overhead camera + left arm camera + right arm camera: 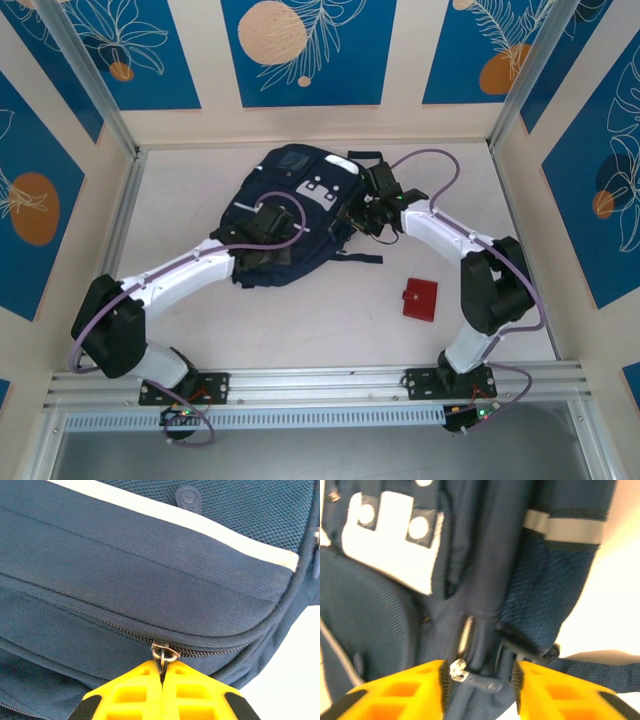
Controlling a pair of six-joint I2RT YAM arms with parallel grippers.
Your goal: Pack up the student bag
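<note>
Next, my right gripper grabs its side edge (287,589) by the white stripe and helps turn the crooked student bag square before it gets the red wallet.
The student bag (290,185), dark navy with a white-grey patch (390,545), lies flat in the middle of the table. My left gripper (272,224) is over its lower front. In the left wrist view the left gripper (162,669) is shut on the metal ring of a zipper pull (164,654), at a curved zip line on the bag (150,580). My right gripper (362,212) is at the bag's right side. There the right gripper (480,679) stands open, and a dark zipper tab (482,681) and a fold of bag fabric lie between its yellow fingers (405,692).
A small red wallet (420,298) lies on the table in front of the bag, to the right. A dark strap (362,258) trails from the bag's lower right. Walls enclose the table at the back and both sides.
</note>
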